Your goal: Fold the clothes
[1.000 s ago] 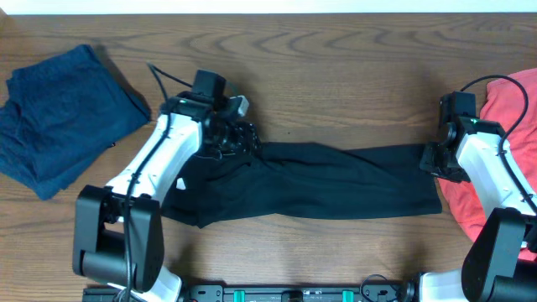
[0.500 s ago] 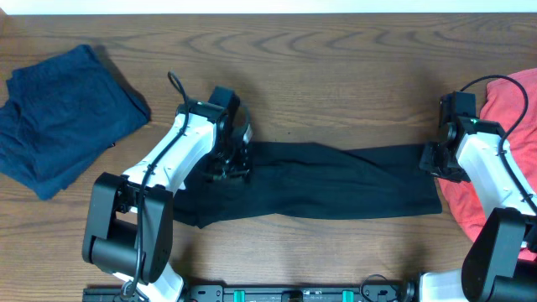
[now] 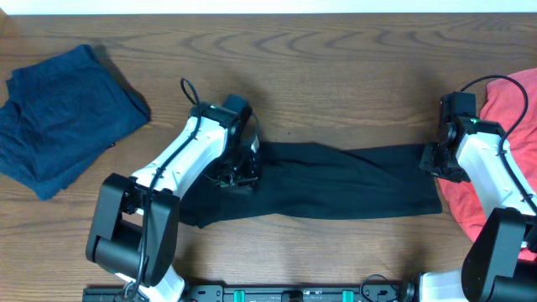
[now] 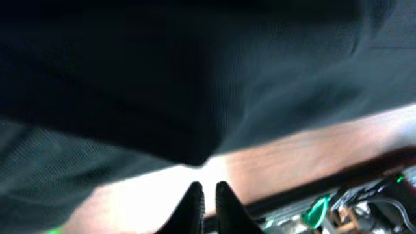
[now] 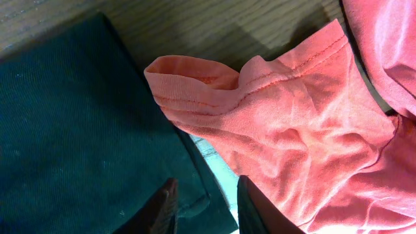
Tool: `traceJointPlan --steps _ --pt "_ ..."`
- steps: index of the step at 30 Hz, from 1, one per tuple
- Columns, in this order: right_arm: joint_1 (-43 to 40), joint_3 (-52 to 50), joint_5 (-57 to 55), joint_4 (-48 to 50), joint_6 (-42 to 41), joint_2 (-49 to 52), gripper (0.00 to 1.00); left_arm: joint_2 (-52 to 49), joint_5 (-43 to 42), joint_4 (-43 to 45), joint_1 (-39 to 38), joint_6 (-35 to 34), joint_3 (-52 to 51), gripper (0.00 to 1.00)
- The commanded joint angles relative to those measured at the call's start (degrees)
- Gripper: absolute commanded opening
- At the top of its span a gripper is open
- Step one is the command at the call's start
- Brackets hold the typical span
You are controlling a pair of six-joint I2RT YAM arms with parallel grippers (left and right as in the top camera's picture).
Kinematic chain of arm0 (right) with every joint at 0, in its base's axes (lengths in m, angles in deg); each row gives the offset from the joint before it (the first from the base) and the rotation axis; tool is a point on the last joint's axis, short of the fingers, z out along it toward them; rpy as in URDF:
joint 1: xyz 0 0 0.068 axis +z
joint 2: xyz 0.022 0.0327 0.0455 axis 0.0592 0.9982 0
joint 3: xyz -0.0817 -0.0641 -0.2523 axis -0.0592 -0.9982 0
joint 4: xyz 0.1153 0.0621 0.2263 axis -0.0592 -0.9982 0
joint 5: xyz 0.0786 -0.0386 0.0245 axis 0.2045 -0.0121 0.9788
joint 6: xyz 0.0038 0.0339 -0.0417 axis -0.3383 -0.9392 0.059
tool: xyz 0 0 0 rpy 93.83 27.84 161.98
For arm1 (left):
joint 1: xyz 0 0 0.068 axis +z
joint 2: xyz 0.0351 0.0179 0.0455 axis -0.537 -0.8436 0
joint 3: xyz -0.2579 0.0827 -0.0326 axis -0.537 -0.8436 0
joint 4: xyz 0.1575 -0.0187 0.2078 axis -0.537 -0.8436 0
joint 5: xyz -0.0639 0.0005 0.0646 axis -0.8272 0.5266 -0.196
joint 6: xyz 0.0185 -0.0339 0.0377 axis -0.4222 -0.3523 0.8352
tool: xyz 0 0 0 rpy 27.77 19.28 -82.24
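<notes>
The black shirt's fold is beyond my left gripper's almost closed fingers, so I should open them, grab the shirt's end (image 3: 196,207) toward the navy blue garment and stretch it.
The black shirt (image 3: 336,180) lies stretched as a long band across the table's middle. My left gripper (image 3: 239,172) hovers over its left part. In the left wrist view the gripper (image 4: 208,192) has its tips almost together, with only bright table showing in the slit, and dark cloth (image 4: 195,78) fills the view just beyond them. My right gripper (image 3: 432,159) is at the shirt's right end. In the right wrist view its jaws (image 5: 207,201) stand apart, straddling the shirt's hem corner (image 5: 71,130), beside the coral-red garment (image 5: 292,130).
A navy blue garment (image 3: 63,117) lies crumpled at the far left. The coral-red one (image 3: 513,96) is heaped at the right edge, partly under my right arm. Bare wooden table (image 3: 336,75) runs behind the shirt.
My left arm has swung right, from the shirt's upper left corner to over its left part, and its jaws have closed. The right arm has stayed in place.
</notes>
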Motion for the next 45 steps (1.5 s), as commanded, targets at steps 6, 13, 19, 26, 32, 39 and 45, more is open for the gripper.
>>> traceJointPlan --steps 6,13,19,26,32,39,45 --pt "-0.2 0.0 0.0 -0.1 -0.2 0.0 0.30 1.8 0.6 5.0 2.8 0.0 0.6 0.57" --pt "-0.2 0.0 0.0 -0.2 -0.2 0.0 0.30 1.4 0.7 8.7 1.6 -3.7 -2.1 0.57" --pt "-0.2 0.0 0.0 -0.2 -0.2 0.0 0.30 1.4 -1.4 10.8 -0.8 -8.1 -4.6 0.06" --pt "-0.2 0.0 0.0 -0.2 -0.3 0.0 0.30 1.4 -8.9 7.0 -6.7 -10.7 -4.6 0.06" --pt "-0.2 0.0 0.0 -0.2 -0.2 0.0 0.30 1.4 -9.0 14.1 -11.3 -13.3 -4.5 0.25" --pt "-0.2 0.0 0.0 -0.2 -0.2 0.0 0.30 3.0 -8.9 14.3 -9.6 -11.3 -4.3 0.31" --pt "-0.2 0.0 0.0 -0.2 -0.2 0.0 0.30 9.7 2.6 12.8 -1.1 -10.1 -3.7 0.40"
